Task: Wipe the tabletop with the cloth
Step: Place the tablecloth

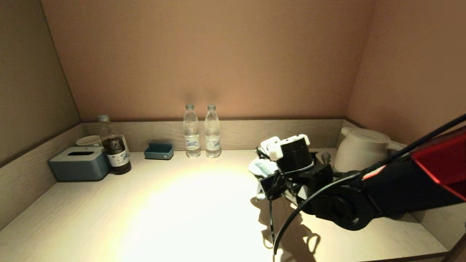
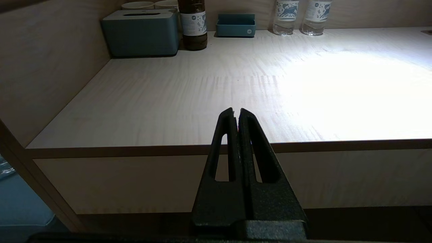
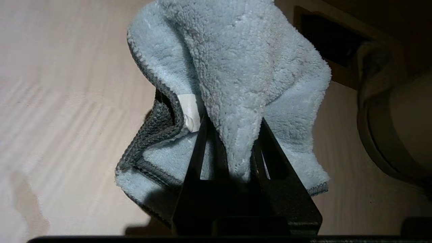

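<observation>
Next, my right gripper lets go of the pale blue-green cloth on the tabletop [image 1: 357, 212] just in front of the white kettle.
The pale wood-grain tabletop [image 1: 182, 203] fills the alcove and also shows in the left wrist view [image 2: 202, 91] and the right wrist view [image 3: 67, 101]. My right gripper [image 1: 265, 176] is over its right part, near the kettle, and is shut on the pale blue-green cloth [image 1: 263, 168]. In the right wrist view the cloth [image 3: 243, 67] is bunched between the fingers of my right gripper [image 3: 233, 121], with its grey edging and white tag showing. I cannot tell whether it touches the surface. My left gripper [image 2: 236, 111] is shut and empty, before the table's front edge.
A white kettle [image 1: 360, 149] stands at the back right, beside the black socket recess [image 3: 330, 40]. Two water bottles [image 1: 202, 133] stand at the back middle. A small blue tray [image 1: 159, 151], a dark bottle [image 1: 115, 149], a tissue box [image 1: 78, 163] and cups [image 1: 89, 141] stand at the back left.
</observation>
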You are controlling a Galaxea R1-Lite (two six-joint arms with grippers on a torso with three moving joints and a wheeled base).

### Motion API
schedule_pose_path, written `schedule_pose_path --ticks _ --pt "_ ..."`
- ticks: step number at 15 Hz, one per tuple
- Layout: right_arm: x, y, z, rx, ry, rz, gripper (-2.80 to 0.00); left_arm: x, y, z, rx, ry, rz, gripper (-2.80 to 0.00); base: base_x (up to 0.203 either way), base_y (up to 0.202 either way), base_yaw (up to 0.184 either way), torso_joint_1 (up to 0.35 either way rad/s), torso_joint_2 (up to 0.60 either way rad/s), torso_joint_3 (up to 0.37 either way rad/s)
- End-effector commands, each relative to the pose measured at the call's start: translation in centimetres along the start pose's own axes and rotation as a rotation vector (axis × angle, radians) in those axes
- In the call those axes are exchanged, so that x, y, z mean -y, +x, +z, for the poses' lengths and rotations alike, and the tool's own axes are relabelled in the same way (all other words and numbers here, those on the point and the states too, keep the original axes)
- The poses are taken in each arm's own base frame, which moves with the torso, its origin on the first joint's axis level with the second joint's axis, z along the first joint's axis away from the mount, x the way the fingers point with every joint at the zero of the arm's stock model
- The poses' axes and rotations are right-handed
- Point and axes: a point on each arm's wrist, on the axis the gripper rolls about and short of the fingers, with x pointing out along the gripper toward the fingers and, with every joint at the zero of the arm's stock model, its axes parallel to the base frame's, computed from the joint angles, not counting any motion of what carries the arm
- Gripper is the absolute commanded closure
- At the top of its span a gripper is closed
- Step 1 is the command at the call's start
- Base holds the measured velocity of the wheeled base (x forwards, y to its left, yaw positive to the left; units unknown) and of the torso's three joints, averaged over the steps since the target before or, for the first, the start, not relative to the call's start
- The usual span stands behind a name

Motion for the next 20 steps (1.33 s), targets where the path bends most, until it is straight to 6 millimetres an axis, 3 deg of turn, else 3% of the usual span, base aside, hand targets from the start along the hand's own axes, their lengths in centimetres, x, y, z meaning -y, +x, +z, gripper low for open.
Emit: schedule_pose_path --ticks 1,5,9,12,15,20 --pt "4.1 -1.2 -0.1 0.012 0.068 -0.089 0.0 0.0 0.0 0.0 0.0 0.0 0.0 0.0 0.0 0.0 0.0 0.0 0.0 0.0" --pt "11.4 -0.1 -3.9 -0.112 0.218 -0.271 0.0 0.0 0.0 0.0 0.0 0.0 0.0 0.0 0.0 0.0 0.0 0.0 0.0 0.0" --pt "14.0 0.4 -6.6 -0.189 0.343 -0.317 0.0 0.0 0.0 0.0 0.0 0.0 0.0 0.0 0.0 0.0 0.0 0.0 0.0 0.0" --pt "14.3 0.2 -7.4 -0.214 0.365 -0.331 0.0 0.0 0.0 0.0 0.0 0.0 0.0 0.0 0.0 0.0 0.0 0.0 0.0 0.0" --pt "13.8 -0.6 -9.6 -0.278 0.401 -0.331 0.0 0.0 0.0 0.0 0.0 0.0 0.0 0.0 0.0 0.0 0.0 0.0 0.0 0.0" --pt "13.2 -0.8 -11.0 -0.329 0.397 -0.32 0.0 0.0 0.0 0.0 0.0 0.0 0.0 0.0 0.0 0.0 0.0 0.0 0.0 0.0"
